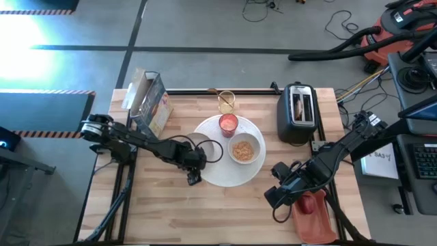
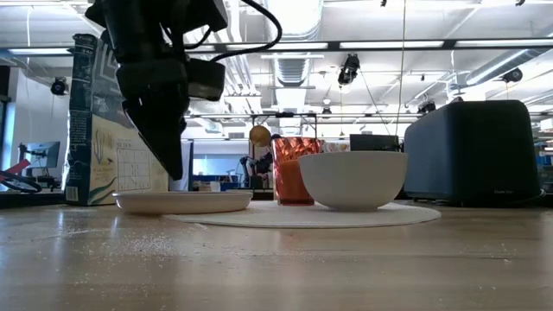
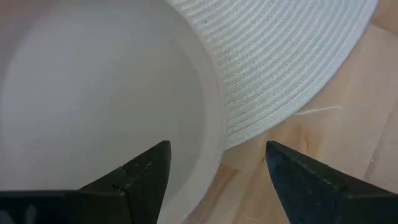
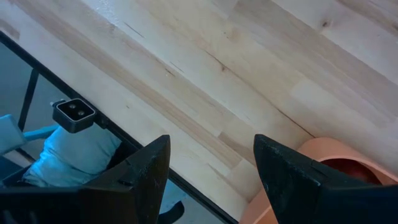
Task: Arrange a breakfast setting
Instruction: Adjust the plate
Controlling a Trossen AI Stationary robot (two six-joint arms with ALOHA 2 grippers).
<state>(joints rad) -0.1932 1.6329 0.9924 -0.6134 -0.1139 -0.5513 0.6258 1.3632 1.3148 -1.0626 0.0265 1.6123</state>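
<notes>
The white plate is partly off the edge of the mat, so next my left gripper grabs the plate's near rim (image 3: pixel 206 171) and brings the plate all the way onto the mat.
A small smooth white plate (image 3: pixel 93 93) lies with its right side on the edge of a round woven white mat (image 1: pixel 225 174), its left side on the wood. My left gripper (image 3: pixel 214 180) hangs open just above the plate's near rim (image 3: pixel 211 118), one finger over the plate's inside and one over the table, clear of it in the low view (image 2: pixel 175 168). On the mat stand a white bowl (image 1: pixel 244 150) of cereal and a red cup (image 1: pixel 228 124). My right gripper (image 1: pixel 276 198) waits open above the near right of the table.
A clear glass with a gold spoon (image 1: pixel 226 101) stands behind the mat. A cereal box (image 1: pixel 149 102) is at the far left, a black toaster (image 1: pixel 298 113) with a brown slice at the far right. A salmon-coloured thing (image 1: pixel 314 212) lies beside my right gripper.
</notes>
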